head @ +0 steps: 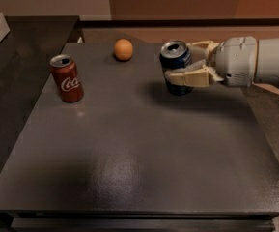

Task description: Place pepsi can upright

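Note:
The pepsi can, now held above the table, will be let go of by my gripper upright on the dark table [173, 108], across from the red Coca-Cola can.
The dark blue pepsi can [175, 61] is held nearly upright with its silver top showing, above the back right of the dark table [129, 153]. My gripper [183, 66] reaches in from the right and is shut on the can, one beige finger [189, 77] across its front and the other behind it. The can's base is well above the tabletop. The white arm [255, 62] extends off the right edge.
A red Coca-Cola can [67, 78] stands upright at the left of the table. An orange [123, 49] lies at the back, left of the pepsi can. A darker counter [18, 57] adjoins the table's left side.

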Robot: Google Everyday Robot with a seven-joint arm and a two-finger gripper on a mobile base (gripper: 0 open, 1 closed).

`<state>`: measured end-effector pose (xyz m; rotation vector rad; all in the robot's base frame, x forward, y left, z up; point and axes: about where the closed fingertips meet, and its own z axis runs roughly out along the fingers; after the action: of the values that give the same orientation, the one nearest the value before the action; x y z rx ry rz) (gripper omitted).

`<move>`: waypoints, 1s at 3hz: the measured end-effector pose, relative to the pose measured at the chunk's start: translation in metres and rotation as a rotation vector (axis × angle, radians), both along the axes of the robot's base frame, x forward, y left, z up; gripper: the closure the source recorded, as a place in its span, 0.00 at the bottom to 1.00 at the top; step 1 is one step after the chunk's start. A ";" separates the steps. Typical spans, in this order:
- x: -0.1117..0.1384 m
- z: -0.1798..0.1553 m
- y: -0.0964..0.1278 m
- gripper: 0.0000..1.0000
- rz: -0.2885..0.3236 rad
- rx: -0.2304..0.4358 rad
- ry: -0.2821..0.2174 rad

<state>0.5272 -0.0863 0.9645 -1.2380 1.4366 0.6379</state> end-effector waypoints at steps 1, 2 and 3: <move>0.000 -0.015 -0.001 1.00 -0.036 0.066 0.032; 0.002 -0.025 0.000 1.00 -0.051 0.117 0.040; 0.004 -0.033 0.000 1.00 -0.056 0.161 0.036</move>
<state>0.5308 -0.0863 0.9316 -1.0620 1.4154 0.7256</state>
